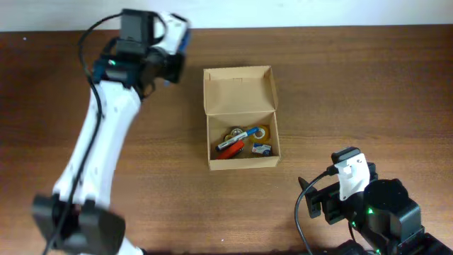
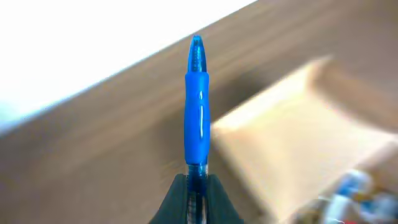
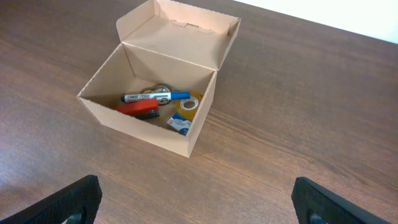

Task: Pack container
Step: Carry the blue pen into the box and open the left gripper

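Note:
Next, my left gripper lets go of the blue pen inside the container (image 1: 238, 127) (image 2: 318, 202), between the blue marker and the lid-side.
The brown cardboard container (image 1: 241, 92) stands open in the middle of the table, its flap lid tilted back. Inside lie a blue marker (image 3: 155, 97), a red item (image 3: 137, 109), a tape roll (image 3: 188, 102) and small bits. My left gripper (image 1: 177, 64) is at the back left, just left of the container, and is shut on a blue pen (image 2: 198, 112) that sticks out ahead of the fingers (image 2: 198, 193); the container (image 2: 298, 130) is blurred to its right. My right gripper (image 3: 196, 199) is open and empty at the front right, facing the container (image 3: 149, 127).
The table's far edge meets a white wall (image 1: 318, 10) behind the container. Bare wood (image 1: 354, 92) lies to the right of the box and in front of it.

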Tool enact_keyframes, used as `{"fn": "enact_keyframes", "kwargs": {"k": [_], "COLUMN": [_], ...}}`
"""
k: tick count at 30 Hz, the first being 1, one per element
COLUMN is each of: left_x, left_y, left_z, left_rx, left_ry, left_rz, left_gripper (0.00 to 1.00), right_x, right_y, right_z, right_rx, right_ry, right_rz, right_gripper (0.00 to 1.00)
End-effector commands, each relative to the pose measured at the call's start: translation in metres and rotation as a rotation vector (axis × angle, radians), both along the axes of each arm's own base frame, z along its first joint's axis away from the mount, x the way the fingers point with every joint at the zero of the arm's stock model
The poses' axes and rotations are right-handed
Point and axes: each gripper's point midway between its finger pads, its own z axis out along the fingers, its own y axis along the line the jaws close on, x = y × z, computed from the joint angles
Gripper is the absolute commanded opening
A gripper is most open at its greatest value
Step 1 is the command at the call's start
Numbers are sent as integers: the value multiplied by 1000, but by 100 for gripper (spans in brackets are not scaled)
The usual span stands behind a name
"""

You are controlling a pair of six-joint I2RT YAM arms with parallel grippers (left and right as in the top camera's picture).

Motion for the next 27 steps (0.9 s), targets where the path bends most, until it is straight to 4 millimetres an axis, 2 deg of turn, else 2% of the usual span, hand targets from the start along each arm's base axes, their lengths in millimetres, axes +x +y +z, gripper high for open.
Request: {"fn": "enact_keyframes", "kwargs": {"k": [1, 3, 5, 13, 19, 27], "left_x": [-30, -48, -65, -114, -127, -129], "left_y": [-41, -62, -78, -101, -114, -131], "left_z": [20, 18, 7, -55, -106, -141], "left_rx": [57, 95, 141, 283, 283, 251], "left_ry": [-56, -49, -16, 87, 100, 72], "left_rz": [-186, -277, -366, -669, -801, -919], "left_gripper": [2, 2, 2, 2, 2, 2], "right_x": [-1, -1, -1, -1, -1, -1], "right_y": [0, 0, 0, 0, 0, 0], "right_z": [2, 2, 2, 2, 2, 2], "right_rx": [5, 5, 5, 5, 5, 5], "right_ry": [-10, -10, -10, -10, -10, -10], "right_rz": [2, 2, 2, 2, 2, 2], "right_gripper": [99, 99, 99, 99, 99, 99]}}
